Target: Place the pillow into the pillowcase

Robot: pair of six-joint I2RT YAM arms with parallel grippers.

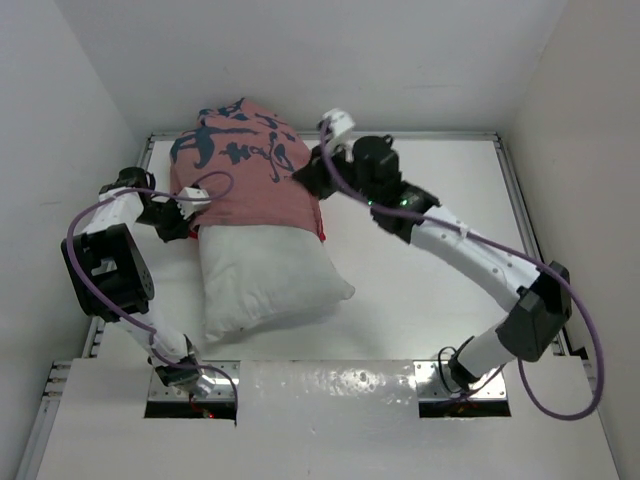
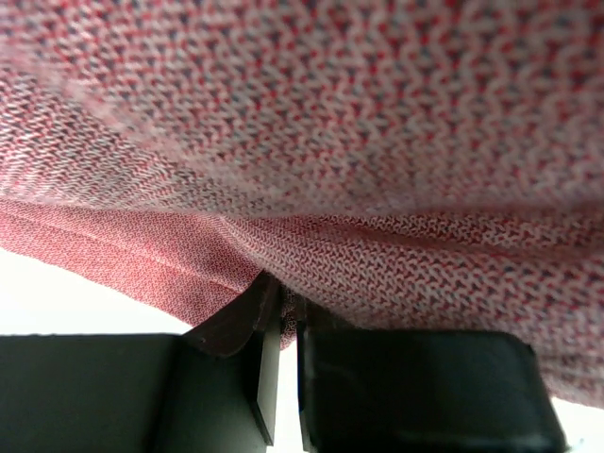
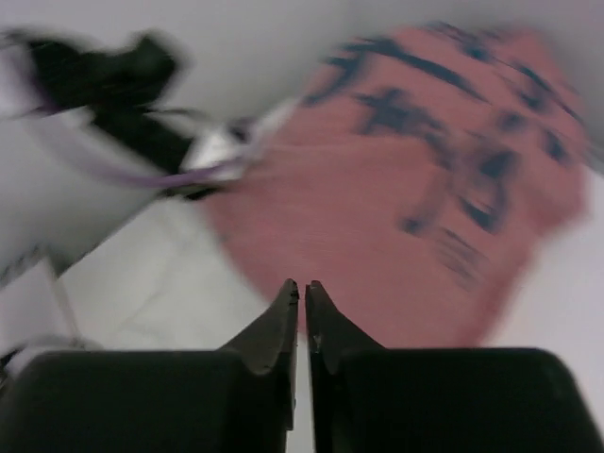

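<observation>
The pillowcase's red corner is loose beside the pillow. My empty right gripper should open and pinch that corner point(image 1: 321, 234) from the side before both grippers pull.
The red pillowcase point(image 1: 245, 165), its side with dark lettering facing up, covers the far end of the white pillow point(image 1: 265, 275). The pillow's near half sticks out toward the arms. My left gripper point(image 1: 187, 215) is at the pillowcase's left edge. In the left wrist view this gripper point(image 2: 283, 294) is shut on a fold of the red pillowcase point(image 2: 330, 142). My right gripper point(image 1: 306, 176) sits at the pillowcase's right side. Its wrist view is blurred: the gripper point(image 3: 302, 288) has its tips almost touching with nothing between them, raised well above the pillowcase point(image 3: 406, 189) and pillow point(image 3: 160, 283).
White walls enclose the table on the left, back and right. A metal rail point(image 1: 510, 180) runs along the table's edge. The left arm point(image 3: 123, 94) with its purple cable shows across from the right wrist camera.
</observation>
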